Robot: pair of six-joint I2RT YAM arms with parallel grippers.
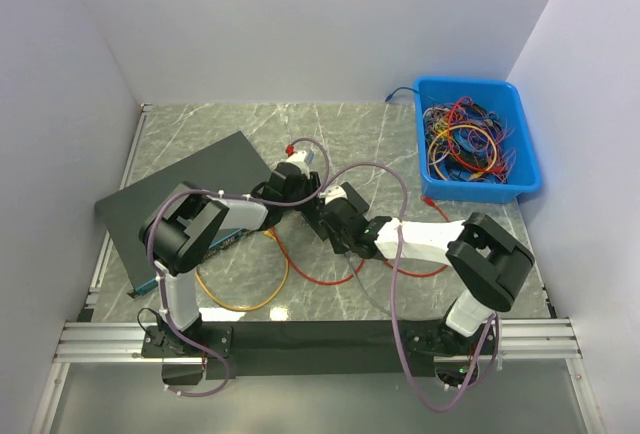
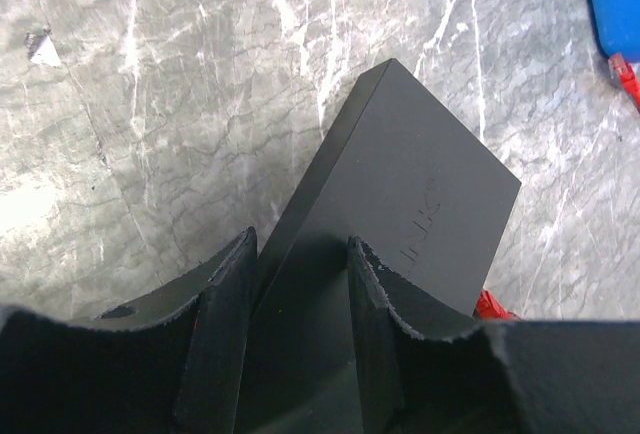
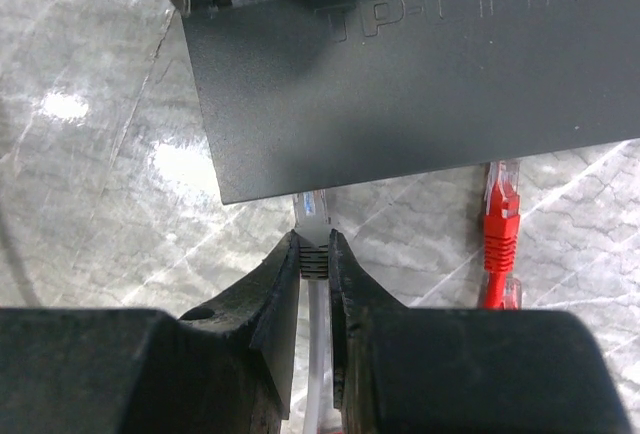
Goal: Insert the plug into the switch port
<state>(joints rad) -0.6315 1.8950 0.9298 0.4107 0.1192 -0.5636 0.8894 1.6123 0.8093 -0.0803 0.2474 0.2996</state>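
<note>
My right gripper is going to let go of the grey boot, plugged into its port at the near edge of the black TP-LINK switch (image 1: 335,241) (image 3: 311,200).
The black TP-LINK switch (image 2: 420,174) lies slantwise over the marble table. Its near end sits between the fingers of my left gripper (image 2: 300,249), which is shut on it. In the right wrist view the switch (image 3: 420,74) fills the top of the frame. My right gripper (image 3: 315,246) is shut on the ribbed grey boot of a pale plug (image 3: 313,216). The plug's clear tip reaches the switch's near edge and disappears under it. The port itself is hidden. From above, the left gripper (image 1: 290,184) and right gripper (image 1: 326,210) meet at the table's middle.
A loose red plug (image 3: 500,219) lies on the table just right of my right gripper. A blue bin (image 1: 525,144) of tangled cables stands at the back right. A large black network switch (image 1: 190,189) lies at the left, and orange (image 1: 245,299) and red (image 1: 340,276) cables loop between the arms.
</note>
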